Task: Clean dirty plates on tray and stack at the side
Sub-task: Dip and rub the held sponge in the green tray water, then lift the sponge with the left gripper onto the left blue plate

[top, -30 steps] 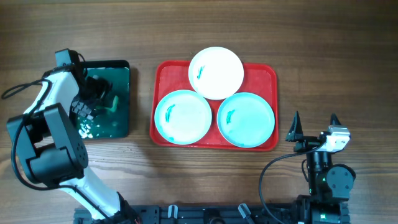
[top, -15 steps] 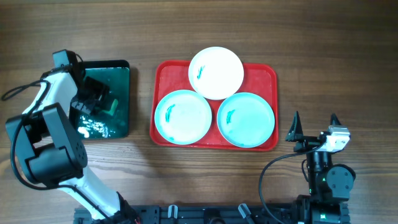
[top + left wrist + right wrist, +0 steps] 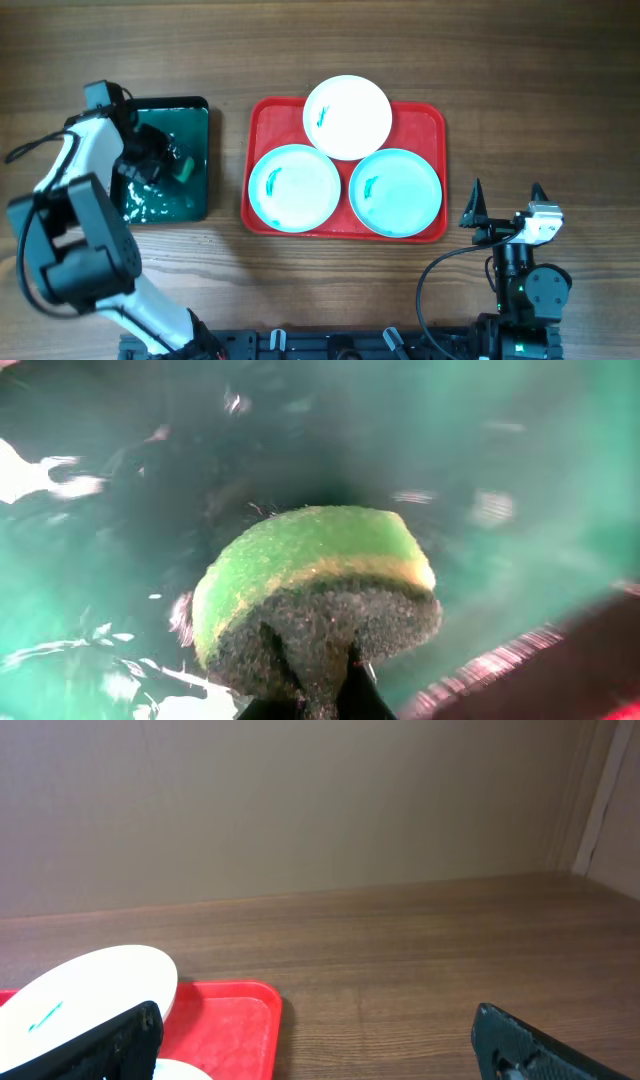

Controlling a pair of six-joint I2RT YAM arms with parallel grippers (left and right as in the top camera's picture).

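Note:
My left gripper needs to release the green sponge in the middle of the turquoise plate (image 3: 294, 182) that is nearest to the dark green tray.
Three plates lie on the red tray (image 3: 268, 118): a white plate (image 3: 347, 117) at the back, one turquoise plate (image 3: 295, 187) front left and another turquoise plate (image 3: 395, 192) front right, each with a small teal smear. My left gripper (image 3: 168, 166) is down in the dark green tray, shut on a green sponge (image 3: 310, 575) with a dark scouring side. The fingertips of the left gripper (image 3: 325, 698) pinch that dark side. My right gripper (image 3: 505, 203) stands open near the table's front right, empty, right of the red tray. The right gripper (image 3: 320, 1060) faces the bare table right of the red tray.
The dark green, black-rimmed tray (image 3: 197, 128) holds shallow, glinting water and sits left of the red tray. Bare wooden table (image 3: 520, 90) lies to the right and behind. A black cable (image 3: 440, 275) loops by the right arm's base.
My left gripper has closed on the sponge in the green tray and shifted slightly. The right arm and the plates have not moved.

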